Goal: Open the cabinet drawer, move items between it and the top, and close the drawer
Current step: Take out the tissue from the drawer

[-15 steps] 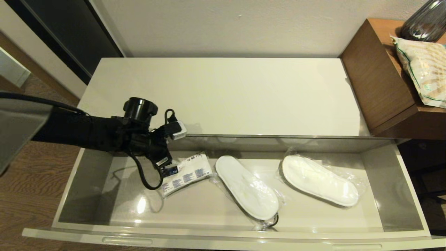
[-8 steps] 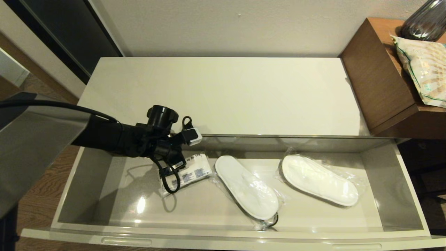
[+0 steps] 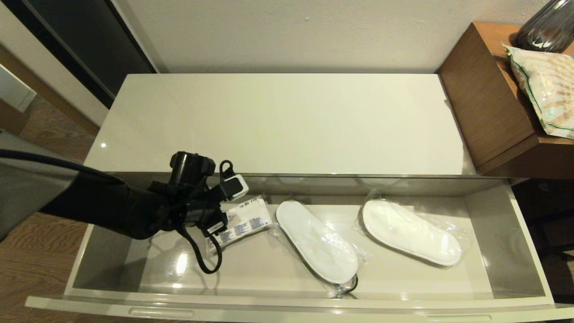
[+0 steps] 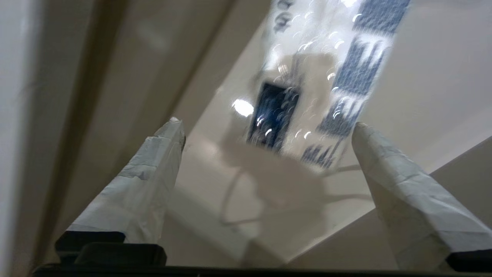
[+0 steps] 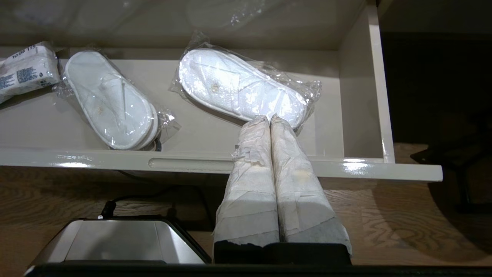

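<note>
The robot's left gripper should grab the white packet by the middle of its printed long edge [image 3: 242,229] [image 4: 348,90], just past the dark blue label.
The cabinet drawer [image 3: 287,309] stands pulled out below the bare cream top [image 3: 287,121]. Inside lie the white packet with the dark blue label [image 3: 244,220] and two plastic-wrapped white slippers [image 3: 316,240] [image 3: 410,231]. My left arm reaches in over the drawer's left part. In the left wrist view the left gripper [image 4: 267,124] is open, and the packet [image 4: 334,77] lies below and just beyond its fingertips, untouched. My right gripper [image 5: 270,117] is shut on nothing, parked in front of the drawer front [image 5: 115,161] near the right slipper [image 5: 238,86].
Taller brown wooden furniture [image 3: 493,98] stands at the right, carrying a green-striped beige bag [image 3: 545,89] and a dark glass vase [image 3: 545,31]. A recessed slot handle [image 3: 162,311] shows on the drawer front. My silver base [image 5: 115,240] sits on the wooden floor before the drawer.
My left wrist went right, then came back left and towards the drawer front over the packet's left end. Packet and slippers have not moved.
</note>
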Motion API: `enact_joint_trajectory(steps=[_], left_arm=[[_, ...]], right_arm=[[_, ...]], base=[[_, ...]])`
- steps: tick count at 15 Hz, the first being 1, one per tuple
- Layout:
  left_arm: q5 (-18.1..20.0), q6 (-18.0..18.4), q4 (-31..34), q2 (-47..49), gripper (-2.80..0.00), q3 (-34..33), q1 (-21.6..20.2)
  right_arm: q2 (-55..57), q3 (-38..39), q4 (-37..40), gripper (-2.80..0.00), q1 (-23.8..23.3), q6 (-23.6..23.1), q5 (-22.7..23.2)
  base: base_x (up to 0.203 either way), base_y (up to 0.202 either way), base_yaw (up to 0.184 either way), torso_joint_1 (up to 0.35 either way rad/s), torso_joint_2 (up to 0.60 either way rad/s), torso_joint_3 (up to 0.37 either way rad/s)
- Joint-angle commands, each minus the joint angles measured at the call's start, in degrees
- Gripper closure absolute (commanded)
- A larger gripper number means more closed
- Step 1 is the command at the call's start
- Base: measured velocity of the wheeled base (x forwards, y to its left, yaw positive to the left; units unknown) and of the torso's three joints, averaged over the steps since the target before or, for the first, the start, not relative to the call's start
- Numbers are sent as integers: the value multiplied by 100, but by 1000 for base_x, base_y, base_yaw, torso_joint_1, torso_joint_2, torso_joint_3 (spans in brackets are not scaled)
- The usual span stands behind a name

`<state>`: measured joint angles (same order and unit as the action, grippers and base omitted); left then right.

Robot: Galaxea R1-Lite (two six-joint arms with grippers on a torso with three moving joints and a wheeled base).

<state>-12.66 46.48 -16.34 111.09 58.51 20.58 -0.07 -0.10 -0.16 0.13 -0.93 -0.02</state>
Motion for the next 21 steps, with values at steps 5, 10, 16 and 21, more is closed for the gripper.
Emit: enact_joint_trajectory(steps=[5, 10, 16, 21], left_arm=[[-859, -112, -1236, -399, -280, -1048, 647], [-1724, -1527, -1244, 561, -280, -868, 1111], [-2398, -2528, -1256, 1695, -280, -75, 1196], [-2444, -2575, -1235, 2432, -280, 889, 976]], right_arm=[[-1, 1, -2, 0, 4, -9, 2], [-1, 1, -2, 0, 4, 1, 2], [-1, 1, -2, 0, 4, -13, 2], [-1, 1, -2, 0, 4, 5, 2]], base=[[0, 0, 0, 0, 0, 0], [0, 0, 0, 0, 0, 0], [0, 0, 0, 0, 0, 0], [0, 0, 0, 0, 0, 0]])
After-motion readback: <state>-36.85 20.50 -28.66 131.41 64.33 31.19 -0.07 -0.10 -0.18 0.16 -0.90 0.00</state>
